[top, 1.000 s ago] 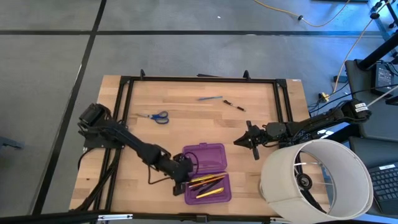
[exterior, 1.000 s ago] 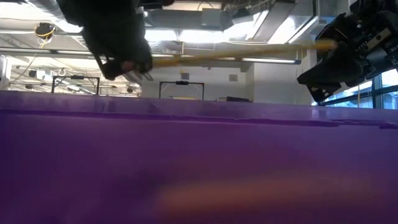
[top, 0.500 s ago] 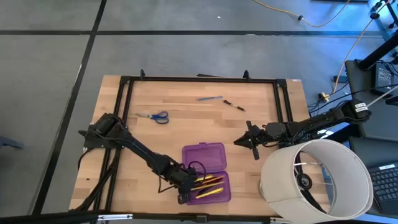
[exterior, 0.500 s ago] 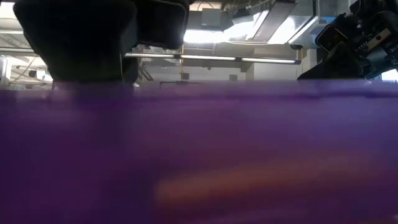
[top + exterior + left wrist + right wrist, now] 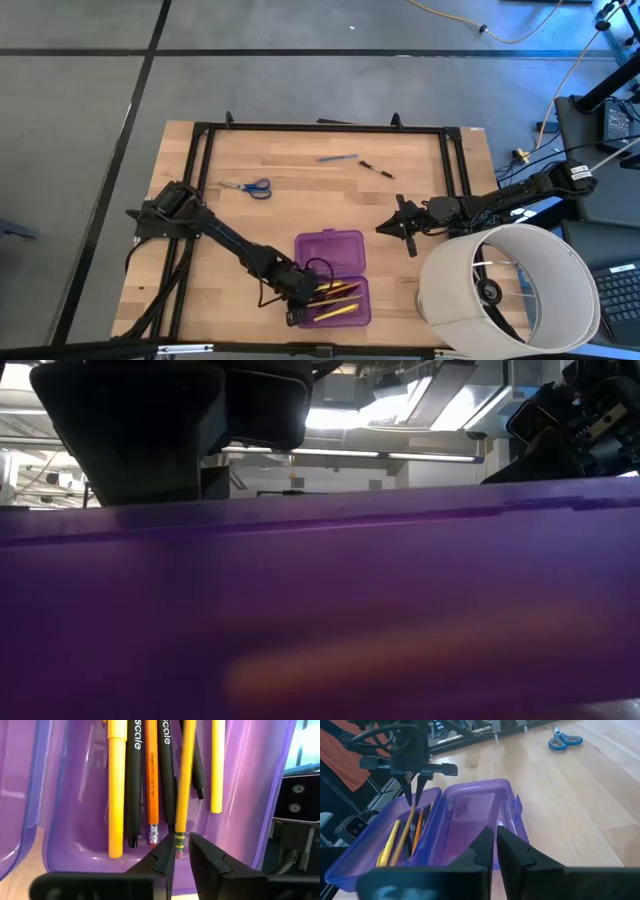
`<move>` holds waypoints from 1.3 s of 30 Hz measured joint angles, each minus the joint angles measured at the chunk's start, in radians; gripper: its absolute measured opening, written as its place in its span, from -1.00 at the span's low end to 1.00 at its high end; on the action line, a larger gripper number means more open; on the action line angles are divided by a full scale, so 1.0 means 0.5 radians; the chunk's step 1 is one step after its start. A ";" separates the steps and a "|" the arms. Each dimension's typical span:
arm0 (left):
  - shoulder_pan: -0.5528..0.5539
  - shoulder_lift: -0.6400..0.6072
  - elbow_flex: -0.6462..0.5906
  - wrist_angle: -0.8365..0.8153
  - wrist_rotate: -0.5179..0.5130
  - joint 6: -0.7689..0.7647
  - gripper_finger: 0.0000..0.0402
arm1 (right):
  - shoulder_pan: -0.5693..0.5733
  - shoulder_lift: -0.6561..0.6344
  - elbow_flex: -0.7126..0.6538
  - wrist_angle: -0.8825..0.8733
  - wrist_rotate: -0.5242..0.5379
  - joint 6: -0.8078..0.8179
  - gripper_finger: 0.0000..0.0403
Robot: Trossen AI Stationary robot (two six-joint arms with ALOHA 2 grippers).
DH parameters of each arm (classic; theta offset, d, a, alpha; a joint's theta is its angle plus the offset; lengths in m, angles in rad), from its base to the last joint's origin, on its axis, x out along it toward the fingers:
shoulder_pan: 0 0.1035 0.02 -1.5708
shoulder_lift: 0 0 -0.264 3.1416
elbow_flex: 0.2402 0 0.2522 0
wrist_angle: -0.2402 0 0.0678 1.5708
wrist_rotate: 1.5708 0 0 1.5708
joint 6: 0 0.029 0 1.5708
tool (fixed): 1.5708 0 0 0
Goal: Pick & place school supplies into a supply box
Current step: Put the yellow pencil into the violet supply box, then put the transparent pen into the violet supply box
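The robot's left gripper should release the yellow pencil between the black pens (image 5: 186,780) in the near half of the purple supply box.
The purple supply box (image 5: 328,250) lies open near the table's near edge, with several yellow pencils and black pens in its near half (image 5: 125,780). My left gripper (image 5: 298,296) stands over that half's left end, pointing down, and has a yellow pencil (image 5: 186,780) between its fingers. It also shows in the right wrist view (image 5: 413,795). My right gripper (image 5: 382,229) is shut and empty, right of the box. Blue-handled scissors (image 5: 248,186), a blue pen (image 5: 338,157) and a black pen (image 5: 377,170) lie on the far part of the table. My left gripper has the yellow pencil's eraser end (image 5: 178,842) between its two fingers. The fingers come from above, pointing down. The pencil slants down from the fingers into the box's near half (image 5: 402,845) and lies along the pens there.
A large white cylinder (image 5: 510,285) stands at the near right corner, close to my right arm. The box's purple wall (image 5: 320,610) fills the low view. A black frame (image 5: 320,128) runs round the table's far and side edges.
My left gripper has gone down and toward the table's near edge with the yellow pencil. The pencil was level above the box. Now it is slanted inside the near half, below the rim.
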 joint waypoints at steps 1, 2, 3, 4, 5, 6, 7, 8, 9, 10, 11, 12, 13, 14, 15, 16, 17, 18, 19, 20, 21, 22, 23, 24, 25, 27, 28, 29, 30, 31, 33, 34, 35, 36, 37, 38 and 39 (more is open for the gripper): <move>0.009 0.000 0.000 0.000 0.016 0.002 -0.74 | 0.000 0.000 0.000 0.000 0.000 -0.001 -0.86; 0.019 0.000 0.000 -0.002 0.036 0.003 -0.72 | 0.000 0.000 0.000 0.000 0.000 -0.001 -0.86; 0.032 0.000 -0.001 -0.004 0.065 0.003 -0.71 | -0.001 0.000 0.000 0.000 0.000 -0.001 -0.86; 0.045 0.000 -0.002 -0.005 0.094 0.003 -0.70 | 0.000 0.000 0.000 0.000 0.000 -0.001 -0.86; 0.058 0.000 -0.002 -0.006 0.116 0.003 -0.69 | 0.000 0.000 0.000 0.000 0.000 -0.001 -0.86; 0.072 -0.002 -0.002 -0.008 0.140 0.004 -0.68 | 0.000 0.000 0.000 0.000 0.000 -0.001 -0.86; 0.085 -0.010 -0.004 -0.014 0.160 0.017 -0.68 | 0.000 0.000 0.000 0.000 0.000 -0.001 -0.86; 0.094 -0.019 -0.006 -0.022 0.170 0.035 -0.68 | 0.000 0.000 0.000 0.000 0.000 -0.001 -0.86; 0.105 -0.030 -0.006 -0.019 0.185 0.056 -0.68 | 0.000 0.000 0.000 0.000 0.000 -0.001 -0.86; 0.113 -0.050 -0.009 -0.026 0.186 0.081 -0.68 | 0.000 0.001 0.000 0.001 0.000 -0.002 -0.86; 0.120 -0.074 -0.009 -0.031 0.187 0.101 -0.68 | 0.000 0.001 0.000 0.001 0.000 -0.002 -0.86; 0.129 -0.100 -0.009 -0.021 0.185 0.122 -0.69 | 0.000 0.001 0.000 0.002 0.000 -0.001 -0.86; 0.137 -0.127 -0.008 -0.017 0.182 0.148 -0.69 | -0.001 0.001 0.000 0.001 0.000 -0.001 -0.86; 0.144 -0.149 -0.008 -0.018 0.182 0.177 -0.70 | 0.000 0.001 0.000 0.002 0.000 -0.002 -0.86; 0.152 -0.169 -0.008 -0.020 0.182 0.207 -0.70 | -0.001 0.001 0.000 0.002 0.000 -0.002 -0.86; 0.159 -0.193 -0.008 -0.028 0.180 0.247 -0.70 | 0.000 0.001 0.000 0.002 0.000 -0.002 -0.86; 0.166 -0.219 -0.008 -0.036 0.180 0.296 -0.69 | 0.000 0.001 0.000 0.003 0.000 -0.005 -0.86; 0.174 -0.249 -0.008 -0.038 0.178 0.359 -0.69 | -0.001 0.001 0.000 0.004 0.000 -0.012 -0.86; 0.181 -0.283 -0.007 -0.059 0.177 0.440 -0.68 | 0.000 0.001 0.000 0.005 0.000 -0.011 -0.86; 0.191 -0.318 -0.006 -0.096 0.175 0.546 -0.68 | 0.000 0.001 0.000 0.005 0.000 -0.003 -0.86; 0.199 -0.356 -0.006 -0.140 0.154 0.660 -0.68 | 0.000 0.001 0.000 0.005 -0.001 0.001 -0.86; 0.202 -0.400 -0.011 -0.192 0.100 0.779 -0.68 | 0.000 0.001 0.000 0.008 0.000 0.001 -0.86; 0.202 -0.448 -0.019 -0.233 0.027 0.911 -0.68 | -0.001 0.002 0.000 0.015 0.000 0.001 -0.86; 0.202 -0.494 -0.022 -0.272 -0.046 1.048 -0.68 | 0.000 0.001 0.000 0.022 -0.001 -0.001 -0.86; 0.202 -0.542 -0.029 -0.304 -0.116 1.188 -0.69 | 0.000 0.002 0.001 0.022 0.000 -0.002 -0.86; 0.194 -0.627 -0.059 -0.356 -0.170 1.425 -0.70 | 0.000 0.002 0.001 0.021 0.000 -0.001 -0.86; 0.190 -0.667 -0.080 -0.351 -0.169 1.509 -0.71 | -0.001 0.002 0.001 0.021 0.000 0.001 -0.86; 0.190 -0.713 -0.110 -0.350 -0.168 1.562 -0.72 | 0.000 0.002 0.001 0.023 0.000 0.002 -0.86; 0.201 -0.771 -0.151 -0.352 -0.163 1.593 -0.73 | 0.000 0.002 0.001 0.027 -0.001 0.001 -0.86; 0.224 -0.834 -0.198 -0.342 -0.160 1.597 -0.74 | -0.001 0.001 0.001 0.030 0.000 0.001 -0.86; 0.289 -0.978 -0.347 -0.292 -0.175 1.594 -0.76 | 0.000 0.002 0.001 0.041 -0.001 -0.002 -0.86; 0.324 -1.049 -0.439 -0.243 -0.183 1.588 -0.77 | -0.001 0.002 0.001 0.051 0.000 -0.004 -0.86; 0.362 -1.130 -0.547 -0.165 -0.190 1.581 -0.78 | -0.001 0.002 0.001 0.061 0.009 -0.005 -0.86; 0.398 -1.211 -0.656 -0.071 -0.182 1.573 -0.79 | -0.001 0.002 0.000 0.077 0.041 -0.007 -0.86; 0.432 -1.297 -0.766 0.034 -0.168 1.554 -0.80 | -0.001 0.001 0.001 0.101 0.072 -0.009 -0.86; 0.465 -1.383 -0.877 0.163 -0.162 1.539 -0.80 | -0.001 0.001 0.001 0.124 0.106 -0.009 -0.86; 0.500 -1.464 -0.987 0.296 -0.164 1.524 -0.81 | -0.001 0.001 0.001 0.143 0.152 -0.008 -0.86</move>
